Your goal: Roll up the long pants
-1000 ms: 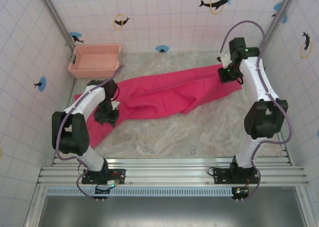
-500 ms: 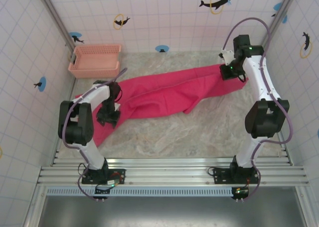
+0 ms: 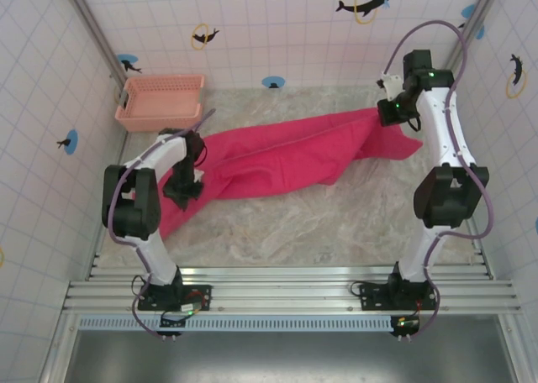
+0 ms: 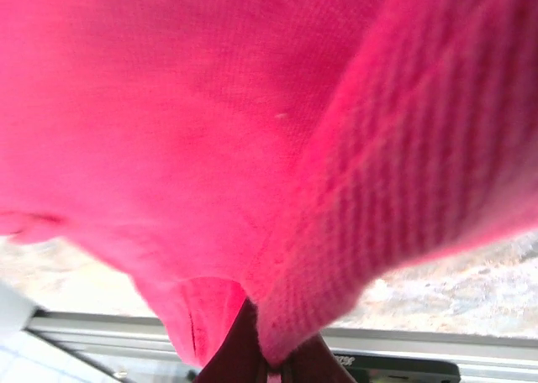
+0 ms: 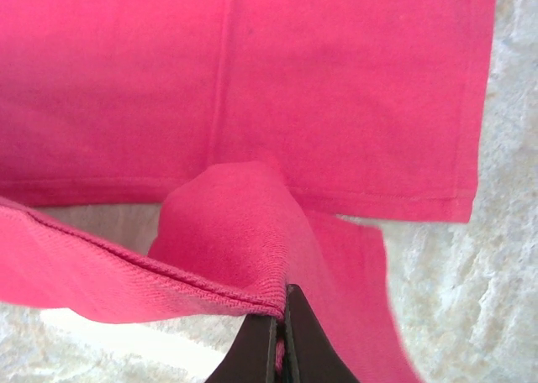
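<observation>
Next, I let go of the leg's long side edge with my right gripper on top of the other flat leg [image 3: 359,125] [image 5: 307,76], just short of its end.
The long pants [image 3: 277,158] lie stretched across the table, bright magenta cloth running from lower left to upper right. My left gripper [image 3: 182,186] is shut on the cloth near the waist end; in the left wrist view the pants [image 4: 252,148] drape over the camera and the dark fingers [image 4: 231,354] pinch a fold. My right gripper [image 3: 395,116] is shut on a leg's long side edge at the far right, lifted off the table. In the right wrist view my right gripper [image 5: 280,349] clamps the long side edge, and the other leg [image 5: 336,97] lies flat below.
A pale salmon lattice basket [image 3: 161,101] stands at the back left by the wall. Tiled walls close in on three sides. Bare marbled tabletop [image 3: 294,232] stretches between the pants and the metal rail [image 3: 286,286] at the near edge.
The right gripper has moved farther back and right, lifting the leg's long side edge and pulling the cloth taut. The left gripper has shifted slightly back, still holding the waist end.
</observation>
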